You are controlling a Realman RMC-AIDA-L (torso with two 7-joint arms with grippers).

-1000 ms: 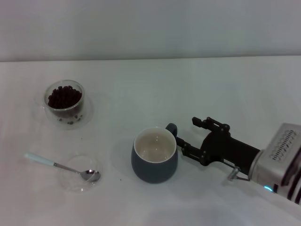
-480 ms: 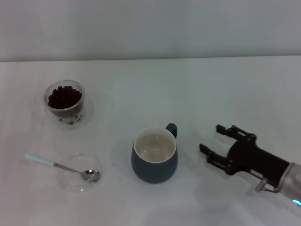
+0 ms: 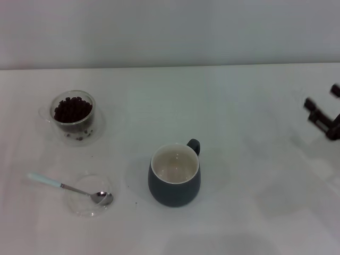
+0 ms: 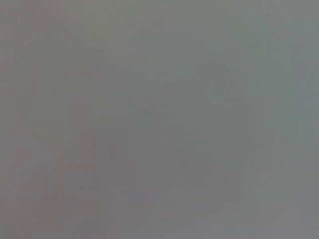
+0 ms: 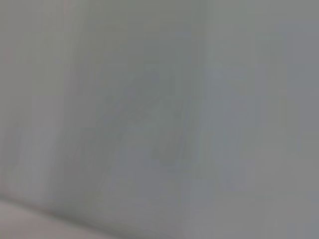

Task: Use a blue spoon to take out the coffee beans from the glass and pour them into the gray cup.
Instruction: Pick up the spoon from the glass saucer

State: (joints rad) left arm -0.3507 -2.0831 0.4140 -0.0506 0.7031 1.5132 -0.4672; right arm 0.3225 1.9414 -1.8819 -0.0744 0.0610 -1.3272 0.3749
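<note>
The robot's left gripper will next move to the blue spoon and close on the middle of its handle (image 3: 45,180), outside the shallow clear dish.
In the head view the gray cup (image 3: 175,182) stands upright and empty near the table's middle, its handle toward the back right. The glass (image 3: 73,116) with the coffee beans (image 3: 73,109) stands at the back left. To the front left lies the blue spoon (image 3: 62,186), its silver bowl resting in a shallow clear dish and its pale handle pointing left. My right gripper (image 3: 321,96) is open and empty at the far right edge, well away from the cup. The left gripper is out of view. The left wrist view shows only blank grey, the right one grey wall and a strip of the table.
A shallow clear glass dish (image 3: 79,204) sits under the spoon's bowl at the front left. A few beans lie at the foot of the glass. The white table (image 3: 249,175) runs back to a pale wall.
My right gripper has drawn back from beside the cup's handle, moving right and toward the back until only its fingers show at the edge. Cup, glass and spoon have not moved.
</note>
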